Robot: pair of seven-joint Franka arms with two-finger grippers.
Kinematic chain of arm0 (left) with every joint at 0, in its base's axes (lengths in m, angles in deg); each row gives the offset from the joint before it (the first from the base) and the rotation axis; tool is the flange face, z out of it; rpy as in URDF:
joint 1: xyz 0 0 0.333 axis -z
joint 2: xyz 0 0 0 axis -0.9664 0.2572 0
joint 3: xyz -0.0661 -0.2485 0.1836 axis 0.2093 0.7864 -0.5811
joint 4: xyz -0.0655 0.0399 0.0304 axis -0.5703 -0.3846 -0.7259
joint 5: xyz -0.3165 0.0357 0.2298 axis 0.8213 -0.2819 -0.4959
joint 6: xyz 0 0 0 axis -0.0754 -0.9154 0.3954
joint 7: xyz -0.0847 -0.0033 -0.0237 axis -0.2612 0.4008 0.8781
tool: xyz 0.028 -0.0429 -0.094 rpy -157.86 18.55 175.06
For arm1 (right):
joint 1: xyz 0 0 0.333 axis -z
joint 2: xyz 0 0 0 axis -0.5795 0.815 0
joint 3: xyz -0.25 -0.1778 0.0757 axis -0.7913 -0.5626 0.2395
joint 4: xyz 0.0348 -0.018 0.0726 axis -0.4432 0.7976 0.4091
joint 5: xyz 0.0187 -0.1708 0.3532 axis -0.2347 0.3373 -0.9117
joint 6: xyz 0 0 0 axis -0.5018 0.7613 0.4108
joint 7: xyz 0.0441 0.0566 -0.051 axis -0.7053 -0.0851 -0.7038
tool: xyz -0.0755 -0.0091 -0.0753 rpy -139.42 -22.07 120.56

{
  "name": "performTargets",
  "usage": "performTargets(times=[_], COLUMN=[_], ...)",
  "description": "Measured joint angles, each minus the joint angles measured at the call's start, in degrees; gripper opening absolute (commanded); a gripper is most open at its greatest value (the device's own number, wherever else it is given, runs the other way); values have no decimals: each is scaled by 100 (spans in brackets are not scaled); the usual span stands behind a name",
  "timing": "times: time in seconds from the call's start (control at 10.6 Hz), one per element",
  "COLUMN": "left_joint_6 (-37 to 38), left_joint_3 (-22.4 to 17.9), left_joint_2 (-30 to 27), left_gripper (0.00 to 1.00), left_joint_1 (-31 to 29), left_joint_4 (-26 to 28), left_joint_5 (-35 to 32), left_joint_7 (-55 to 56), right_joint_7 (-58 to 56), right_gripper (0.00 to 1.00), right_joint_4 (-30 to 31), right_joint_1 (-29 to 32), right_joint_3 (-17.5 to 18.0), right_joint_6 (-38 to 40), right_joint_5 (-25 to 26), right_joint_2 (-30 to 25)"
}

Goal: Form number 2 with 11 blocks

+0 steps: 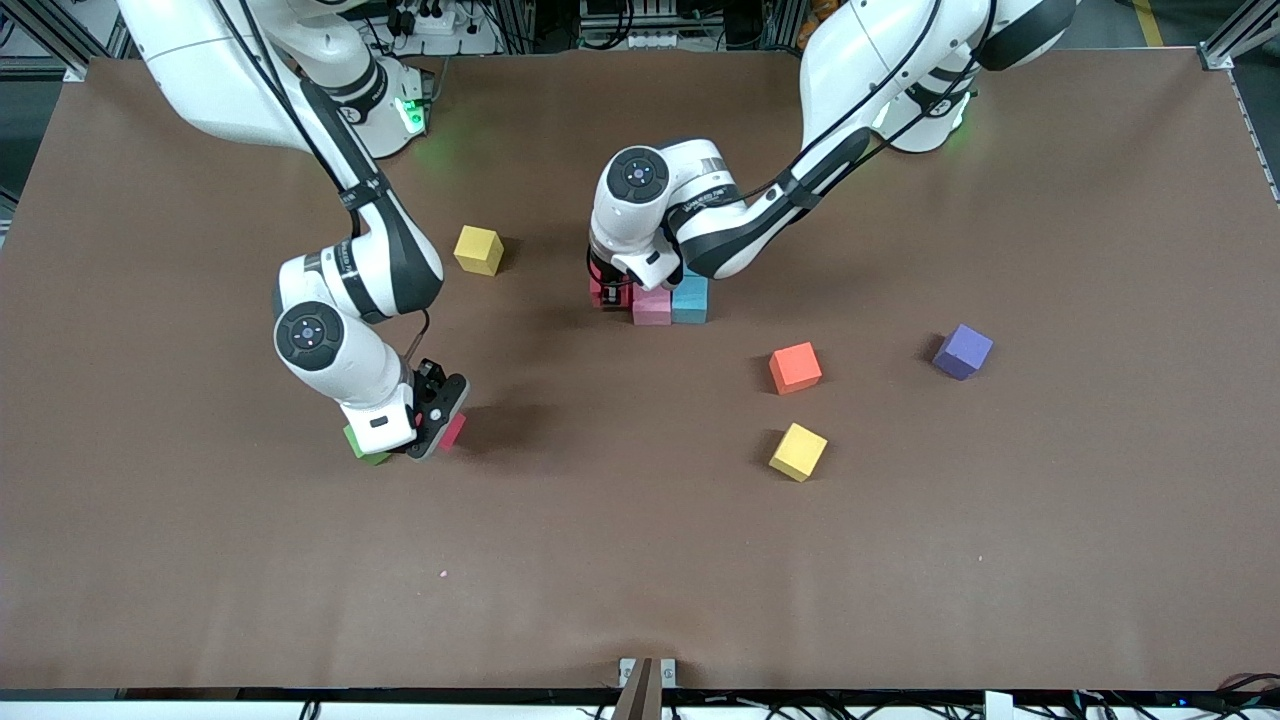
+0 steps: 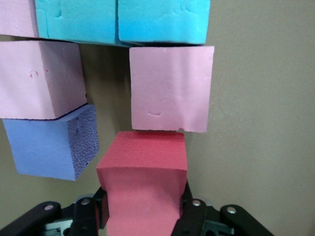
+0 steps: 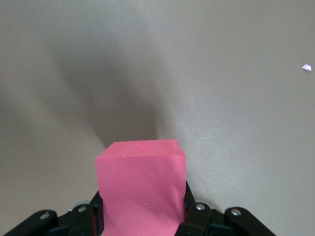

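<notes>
My left gripper is to put the crimson block down against the pink block beside the light blue block (image 1: 615, 306) (image 2: 160, 155).
A cluster of blocks sits mid-table: pink (image 1: 651, 305) and light blue (image 1: 690, 298) show under the left arm. The left wrist view shows two light blue blocks (image 2: 162, 19), pink blocks (image 2: 172, 88) and a purple one (image 2: 49, 142). My left gripper (image 2: 142, 209) is shut on a crimson block (image 2: 142, 167), its edge close against a pink block. The right gripper (image 1: 432, 425) is shut on a pink block (image 3: 142, 182) low over the table, beside a green block (image 1: 365, 447). An orange block (image 1: 795, 367) and a purple block (image 1: 962, 351) lie loose.
Two yellow cubes lie apart: one (image 1: 478, 249) between the arms' bases and the right gripper, one (image 1: 797, 451) nearer the front camera than the orange block. A tiny pink crumb (image 1: 441, 574) lies on the brown table (image 1: 640, 560).
</notes>
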Motion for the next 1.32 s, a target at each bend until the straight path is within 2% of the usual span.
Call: performTargets(times=[1.32], left_joint_6=[-207], left_joint_3=[-77], left_joint_2=[253], left_gripper=[51], left_joint_1=[10], left_joint_4=[0], left_joint_5=[-248], left_joint_7=[-4], right_joint_7=[1], right_gripper=[38], right_joint_4=[0], right_joint_1=[-28], right_joint_3=[15], right_joint_6=[34], right_joint_5=[0], right_joint_2=[0])
